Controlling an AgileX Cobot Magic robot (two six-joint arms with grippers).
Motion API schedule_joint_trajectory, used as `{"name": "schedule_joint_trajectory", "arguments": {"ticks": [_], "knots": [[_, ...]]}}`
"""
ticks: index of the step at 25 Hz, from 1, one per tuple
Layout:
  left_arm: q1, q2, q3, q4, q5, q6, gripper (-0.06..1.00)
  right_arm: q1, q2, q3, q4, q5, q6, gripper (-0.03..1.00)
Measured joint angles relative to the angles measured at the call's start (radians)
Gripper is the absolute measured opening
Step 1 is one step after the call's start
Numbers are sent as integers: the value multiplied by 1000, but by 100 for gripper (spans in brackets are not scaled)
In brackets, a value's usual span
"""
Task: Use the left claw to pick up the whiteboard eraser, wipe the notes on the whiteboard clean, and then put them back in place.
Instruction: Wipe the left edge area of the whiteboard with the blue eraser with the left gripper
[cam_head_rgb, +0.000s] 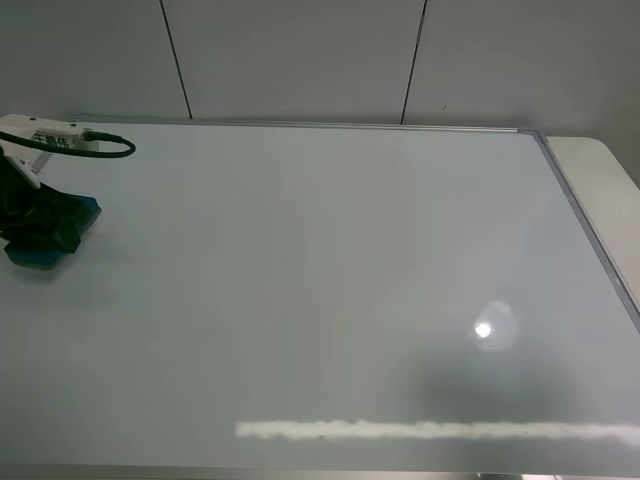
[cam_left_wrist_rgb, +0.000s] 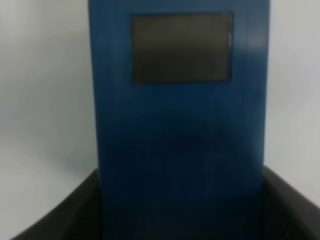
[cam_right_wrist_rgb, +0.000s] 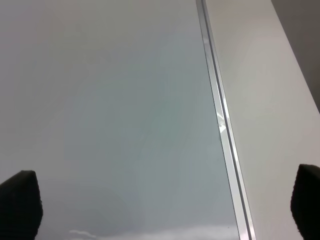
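Observation:
Next, my left gripper lets go of the whiteboard eraser, so that it lies flat on the bare whiteboard (cam_head_rgb: 47, 267) in front of the looped black cable.
The whiteboard (cam_head_rgb: 320, 280) fills most of the exterior high view, and no red notes show on it. The teal-blue whiteboard eraser (cam_head_rgb: 88, 212) lies at the board's far left, mostly covered by my left claw (cam_head_rgb: 45, 238). In the left wrist view the eraser (cam_left_wrist_rgb: 180, 125) fills the frame with one dark patch on top, and the claw's (cam_left_wrist_rgb: 180, 215) black fingers (cam_left_wrist_rgb: 75, 212) press against both its sides. My right gripper (cam_right_wrist_rgb: 165, 210) is open and empty, its fingertips (cam_right_wrist_rgb: 20, 202) wide apart above the board's right frame (cam_right_wrist_rgb: 220, 125). It is out of the exterior high view.
A white table surface (cam_head_rgb: 605, 190) lies beyond the board's right frame, also in the right wrist view (cam_right_wrist_rgb: 270, 100). A grey panelled wall (cam_head_rgb: 300, 60) rises behind the board. Lamp glare (cam_head_rgb: 484, 328) reflects on the board at the lower right.

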Motion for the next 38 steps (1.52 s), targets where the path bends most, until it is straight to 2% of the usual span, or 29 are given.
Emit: {"name": "schedule_joint_trajectory", "arguments": {"ticks": [4,10,14,23,36,38], "knots": [[59,0,1,3,-20,5,55,0,0,0,0,0,0,99],[64,-1,71,-35,-134,26,55,0,0,0,0,0,0,99],[64,-1,105,-60,-169,45,55,0,0,0,0,0,0,99],[64,-1,105,-64,-169,126,55,0,0,0,0,0,0,99],[64,-1,105,-67,-169,133,55,0,0,0,0,0,0,99],[64,-1,105,-67,-169,136,63,0,0,0,0,0,0,99]]}}
